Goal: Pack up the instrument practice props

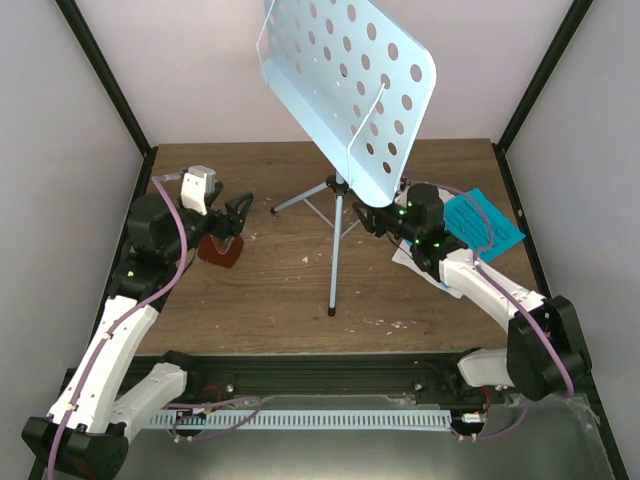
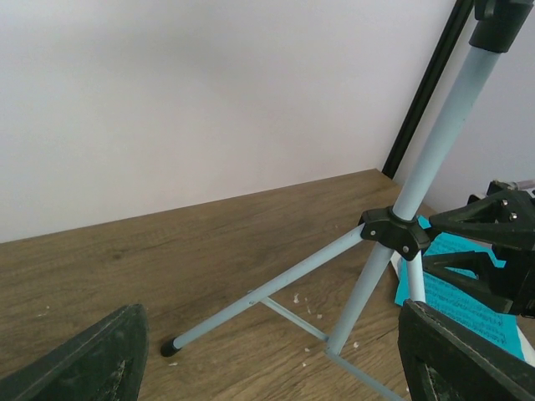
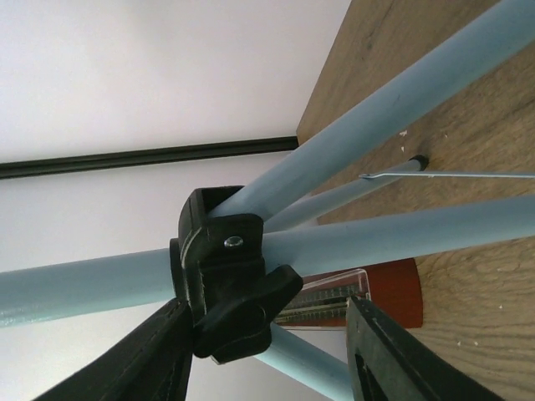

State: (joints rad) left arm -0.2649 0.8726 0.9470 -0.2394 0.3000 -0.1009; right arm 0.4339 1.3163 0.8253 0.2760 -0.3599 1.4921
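Note:
The wing (image 3: 280, 291) of the black clamp knob lies slantwise between my right gripper's open fingertips, so I need to close on it from here, and only then roll the gripper to turn the knob.
The pale blue perforated music stand (image 1: 350, 80) stands on its thin tripod (image 1: 337, 235) at the table's middle. My right gripper (image 1: 375, 218) is half open, its jaws on either side of the black clamp knob (image 3: 238, 309) at the tripod hub, closing on it. My left gripper (image 1: 236, 214) is open and empty, just above the red-brown metronome (image 1: 220, 250), facing the tripod legs (image 2: 276, 288). The metronome also shows behind the hub in the right wrist view (image 3: 380, 296). A blue sheet-music page (image 1: 485, 222) and a white page (image 1: 415, 262) lie under my right arm.
Small white crumbs (image 2: 305, 305) lie scattered on the wooden table near the tripod legs. Black frame posts (image 1: 540, 80) and pale walls close in the table on three sides. The stand's tall desk overhangs the middle.

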